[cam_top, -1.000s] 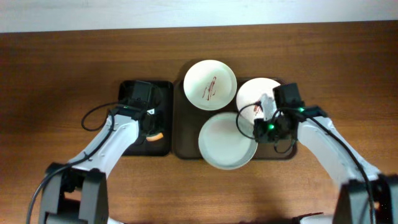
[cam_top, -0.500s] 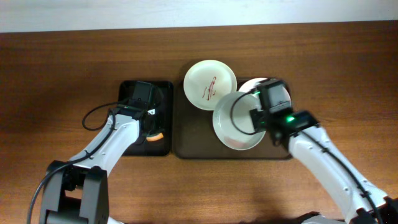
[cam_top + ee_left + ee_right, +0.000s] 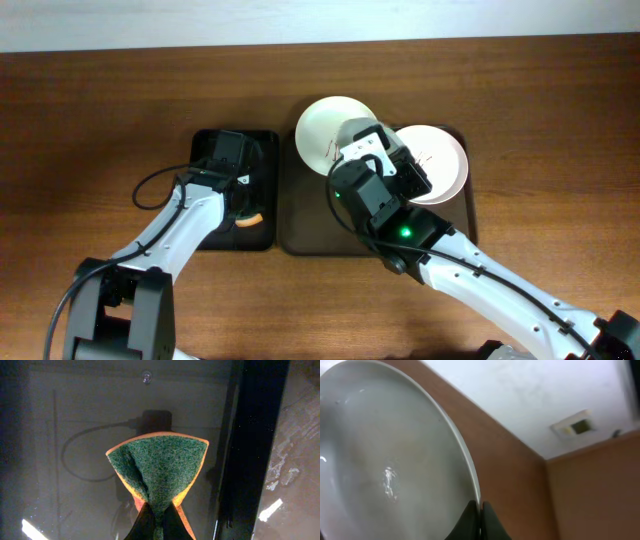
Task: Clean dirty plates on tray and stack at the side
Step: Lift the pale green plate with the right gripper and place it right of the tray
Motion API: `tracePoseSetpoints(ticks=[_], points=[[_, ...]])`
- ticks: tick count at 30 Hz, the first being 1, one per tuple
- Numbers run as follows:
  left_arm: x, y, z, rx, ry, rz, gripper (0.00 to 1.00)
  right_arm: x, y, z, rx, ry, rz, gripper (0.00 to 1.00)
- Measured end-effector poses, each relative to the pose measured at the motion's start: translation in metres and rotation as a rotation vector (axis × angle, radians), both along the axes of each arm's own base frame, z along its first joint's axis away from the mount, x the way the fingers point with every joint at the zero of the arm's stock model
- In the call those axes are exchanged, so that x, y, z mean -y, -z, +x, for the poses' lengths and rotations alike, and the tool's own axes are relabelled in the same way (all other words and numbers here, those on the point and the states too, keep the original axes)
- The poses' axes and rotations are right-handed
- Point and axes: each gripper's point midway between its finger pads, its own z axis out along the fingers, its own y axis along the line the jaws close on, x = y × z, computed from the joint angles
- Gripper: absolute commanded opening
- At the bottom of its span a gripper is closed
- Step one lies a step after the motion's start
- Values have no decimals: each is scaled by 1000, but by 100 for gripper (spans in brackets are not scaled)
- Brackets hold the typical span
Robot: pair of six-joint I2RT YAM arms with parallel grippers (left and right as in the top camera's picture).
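Note:
The robot's right gripper should set the pale plate down on the bare tabletop (image 3: 532, 181) next to the brown tray, opposite the black tray.
My right gripper (image 3: 481, 515) is shut on the rim of a pale plate (image 3: 395, 460) and holds it tilted, high above the brown tray (image 3: 300, 235). In the overhead view the raised arm and gripper (image 3: 392, 165) cover the tray's middle, and another plate on the tray shows to their right. A plate with a red smear (image 3: 318, 125) lies at the tray's back left. My left gripper (image 3: 159, 525) is shut on a green and orange sponge (image 3: 157, 470).
The sponge hangs over a narrow black tray (image 3: 265, 140) left of the brown tray; the left gripper (image 3: 245, 212) sits over its front part. Wood-grain tabletop (image 3: 560, 120) lies all round. A pale wall runs along the table's far edge.
The right gripper has lifted the front plate off the tray, carried it back and up toward the camera and tilted it. The left arm has not moved.

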Motion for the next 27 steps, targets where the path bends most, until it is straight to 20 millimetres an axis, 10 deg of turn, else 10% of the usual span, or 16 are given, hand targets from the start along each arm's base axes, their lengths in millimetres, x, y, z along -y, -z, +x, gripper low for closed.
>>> tracePoseSetpoints(ticks=[19,27], points=[[0,0,0,0,0,0,0,14,-4,-3,8,69,60,4],[0,0,0,-1,0,0,0,100,46,8,-127,363,555,4]])
